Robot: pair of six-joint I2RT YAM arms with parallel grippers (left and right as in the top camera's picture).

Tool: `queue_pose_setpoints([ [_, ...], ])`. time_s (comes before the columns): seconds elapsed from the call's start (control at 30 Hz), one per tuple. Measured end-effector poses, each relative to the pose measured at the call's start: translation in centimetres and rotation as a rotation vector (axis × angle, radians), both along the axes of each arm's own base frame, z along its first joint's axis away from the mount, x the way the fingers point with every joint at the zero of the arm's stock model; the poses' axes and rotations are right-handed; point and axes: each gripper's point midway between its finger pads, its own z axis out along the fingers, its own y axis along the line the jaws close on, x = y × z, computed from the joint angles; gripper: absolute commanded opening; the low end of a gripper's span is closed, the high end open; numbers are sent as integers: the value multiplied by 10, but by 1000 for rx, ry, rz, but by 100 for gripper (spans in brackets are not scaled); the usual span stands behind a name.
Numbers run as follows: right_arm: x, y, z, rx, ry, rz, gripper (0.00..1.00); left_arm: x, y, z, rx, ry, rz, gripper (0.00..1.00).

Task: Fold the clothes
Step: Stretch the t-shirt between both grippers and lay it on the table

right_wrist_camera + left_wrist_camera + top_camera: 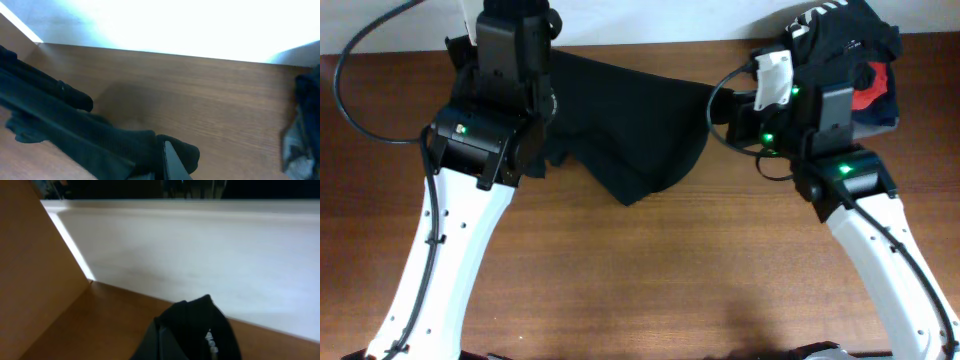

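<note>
Next, my left gripper releases the corner of the black garment on the wooden table (569, 60), at a spot just in front of the white wall.
A black garment (640, 130) hangs stretched between my two grippers near the back of the table, its lower part sagging onto the wood. My left gripper (546, 104) is shut on its left edge. In the left wrist view the cloth (197, 327), with a small white logo, bunches over the jaws (164, 345). My right gripper (713, 108) is shut on the right edge. In the right wrist view a fold of the cloth (75, 127) wraps around the finger (172, 160).
A pile of dark clothes with a red and white patch (860, 50) lies at the back right corner, and it also shows in the right wrist view (300, 130). A white wall (200, 245) borders the table's back edge. Black cables loop near both arms.
</note>
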Motion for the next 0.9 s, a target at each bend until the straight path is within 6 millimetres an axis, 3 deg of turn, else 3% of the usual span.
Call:
queue_pose_setpoints([
  [0.07, 0, -8, 4, -7, 1, -3, 4, -1, 2, -5, 3, 26, -6, 1],
  [0.17, 0, -18, 25, -22, -27, -3, 4, -1, 8, -10, 4, 49, -4, 1],
  [0.37, -5, -24, 106, -69, -202, 34, 4, 6, 38, -1, -48, 5, 12, 1],
  [0.47, -15, -23, 135, -89, -255, 57, 4, 5, 51, 3, -77, -4, -6, 1],
  [0.57, -26, -24, 152, -111, -273, 63, 4, -3, 49, 15, -99, -34, -42, 1],
  [0.7, -39, -29, 164, -137, -265, 53, 4, -33, 50, 49, -119, -118, -76, 1],
  [0.9, -63, -36, 176, -158, -225, 37, 4, -107, 59, 112, -152, -303, -114, 1],
])
